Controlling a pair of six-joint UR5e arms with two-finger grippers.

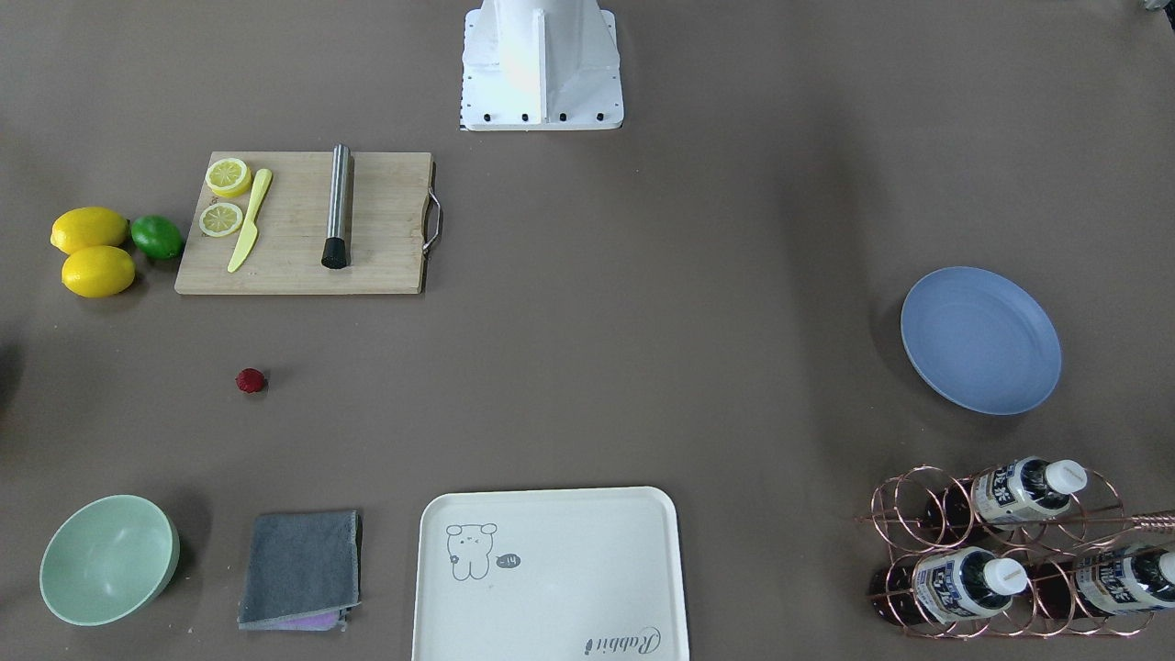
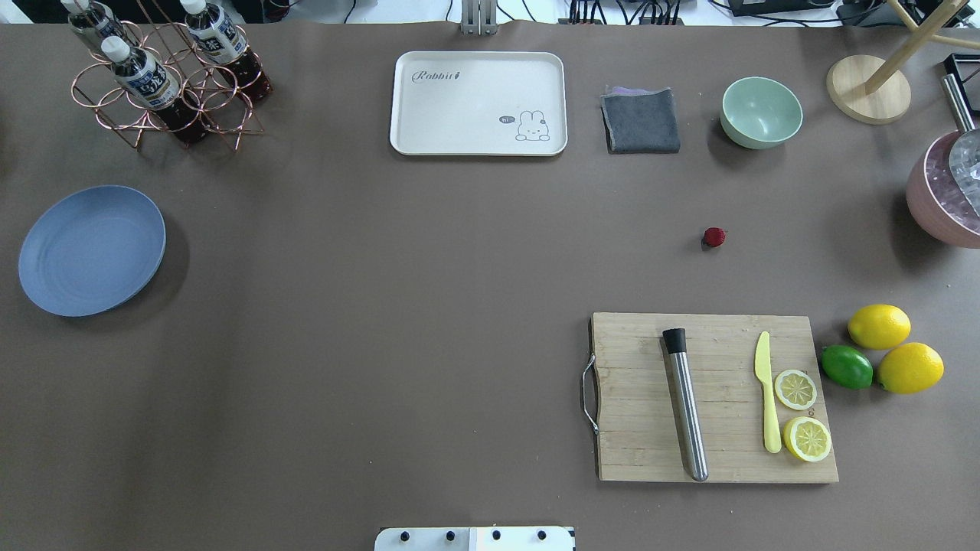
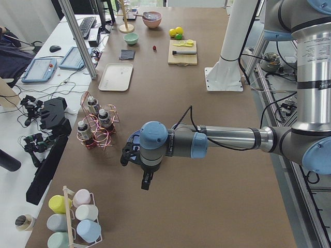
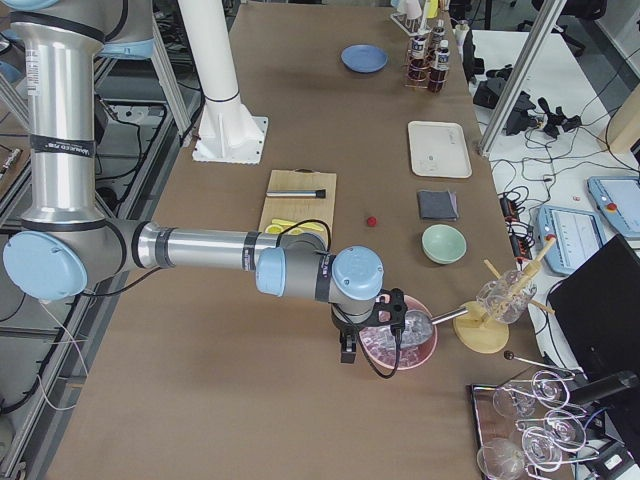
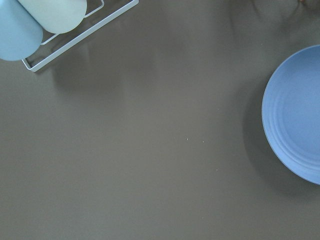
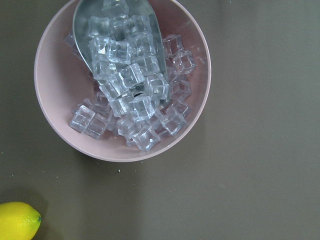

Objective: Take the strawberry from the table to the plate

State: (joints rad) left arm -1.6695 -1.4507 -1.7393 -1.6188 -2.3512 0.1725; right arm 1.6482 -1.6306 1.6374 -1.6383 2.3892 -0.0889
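The rim of the blue plate [image 1: 1053, 327] [image 5: 265, 131], on the side farthest from the strawberry, is next for my left gripper to go to and close on.
The strawberry [image 1: 251, 380] [image 2: 714, 236] is a tiny dark-red berry lying alone on the grey-brown table [image 2: 383, 306], between the cutting board and the green bowl. The periwinkle-blue plate [image 1: 980, 340] [image 2: 92, 249] [image 5: 297, 115] rests at the table's opposite end with nothing on it. My left gripper [image 3: 146, 182] hangs above the table close to the plate; whether it is open or shut I cannot tell. Over a pink bowl of ice hangs my right gripper [image 4: 348, 352], far from the strawberry [image 4: 371, 221]; its state I cannot tell either.
Close to the berry a wooden cutting board [image 2: 712, 398] carries a steel muddler, a yellow knife and lemon slices, with two lemons and a lime [image 2: 846, 366] beside it. Farther off are a green bowl [image 2: 762, 112], grey cloth [image 2: 641, 120], cream tray [image 2: 478, 103], bottle rack [image 2: 164, 76] and pink ice bowl [image 6: 122, 80].
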